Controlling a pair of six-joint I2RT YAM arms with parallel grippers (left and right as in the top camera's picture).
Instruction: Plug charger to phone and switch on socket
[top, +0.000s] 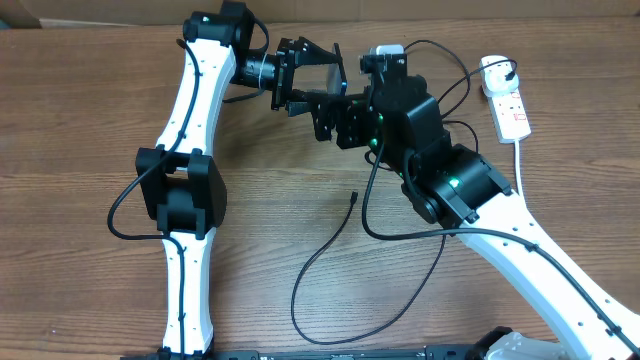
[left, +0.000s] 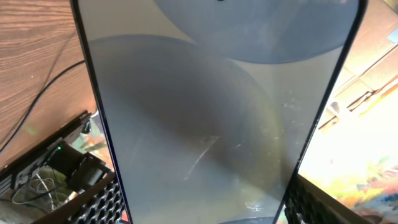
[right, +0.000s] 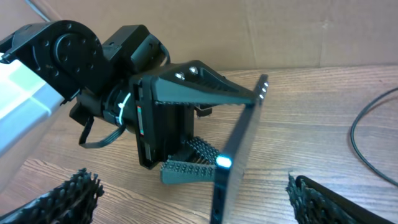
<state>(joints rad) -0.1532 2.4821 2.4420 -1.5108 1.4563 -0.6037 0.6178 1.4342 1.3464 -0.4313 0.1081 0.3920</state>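
Observation:
The robot's right gripper should close on the near end (top: 335, 90) (right: 219, 208) of the phone, while the left gripper still holds the phone farther back.
My left gripper (top: 312, 88) is shut on the phone (top: 328, 74) and holds it above the table at the back centre. In the left wrist view the phone's pale screen (left: 211, 124) fills the frame between my fingers (left: 202, 211). In the right wrist view the phone (right: 239, 146) stands edge-on, with the left gripper (right: 193, 158) clamped on it. My right gripper (right: 202, 199) is open, one finger on each side of the phone's near end, and holds nothing. The charger's connector tip (top: 354, 197) lies loose on the table. Its white plug (top: 497, 68) sits in the socket (top: 512, 105).
The black cable (top: 310, 270) loops across the table's front centre. The thick white cord (top: 520, 165) runs down from the socket along the right side. A cardboard wall (right: 261, 31) stands behind the table. The right arm's body (top: 450, 185) lies over the centre right.

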